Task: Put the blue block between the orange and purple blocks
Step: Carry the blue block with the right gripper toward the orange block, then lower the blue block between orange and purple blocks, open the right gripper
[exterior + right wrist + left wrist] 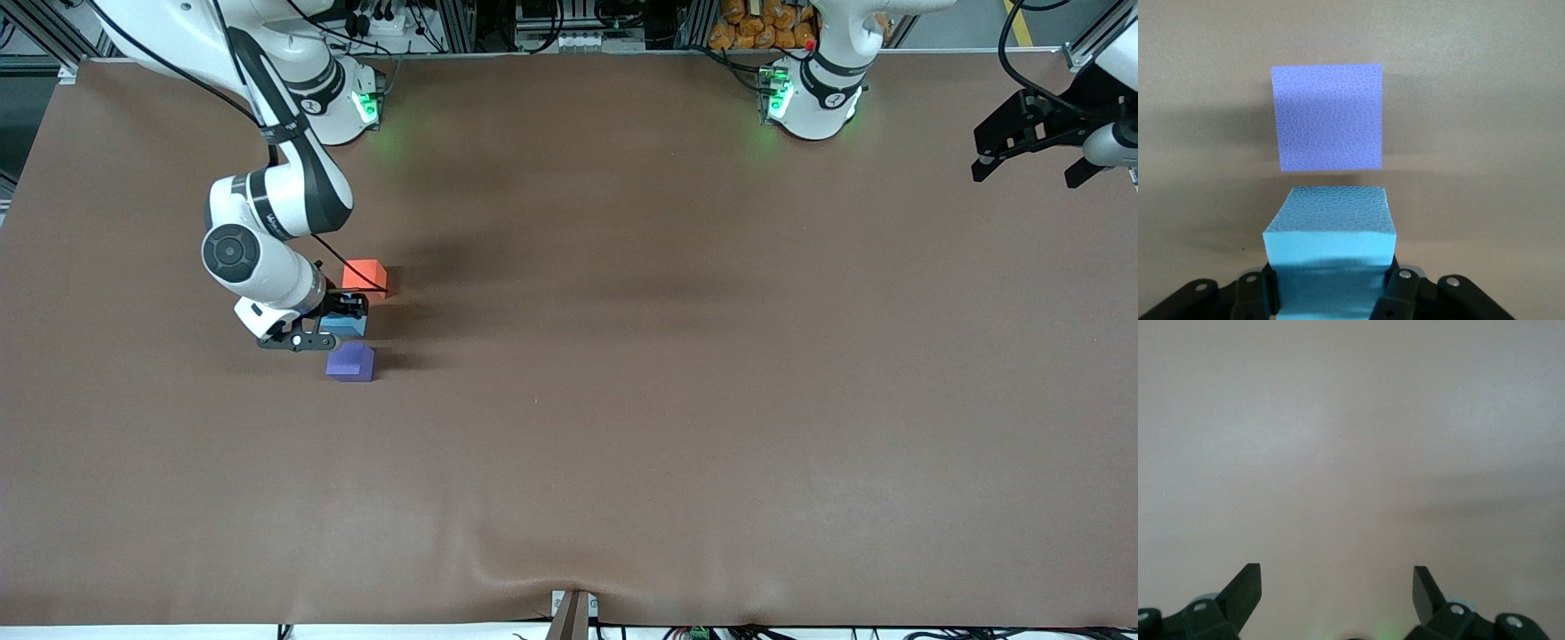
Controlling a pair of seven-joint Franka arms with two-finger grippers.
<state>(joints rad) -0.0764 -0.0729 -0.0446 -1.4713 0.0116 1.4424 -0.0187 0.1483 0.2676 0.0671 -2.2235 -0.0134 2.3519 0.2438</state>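
Once the robot's right gripper lets go, the blue block will sit on the table cover, snug (362, 321) (1323, 225) between the orange and purple blocks.
The light blue block (347, 326) sits between the fingers of my right gripper (341, 317), which is shut on it. It is in the gap between the orange block (364, 275), farther from the front camera, and the purple block (350, 363), nearer to it. The blue block is held clear of the table. The right wrist view shows the blue block (1330, 230) in the right gripper (1331, 293), with the purple block (1328, 117) just ahead of it and apart from it. The orange block is out of that view. My left gripper (1031, 171) waits open and empty at the left arm's end of the table; its wrist view shows the left gripper (1338, 583) over bare cloth.
The brown table cover (676, 356) stretches from the blocks toward the left arm's end. Both arm bases (813, 98) stand along the edge farthest from the front camera. A small bracket (573, 613) sits at the edge nearest the front camera.
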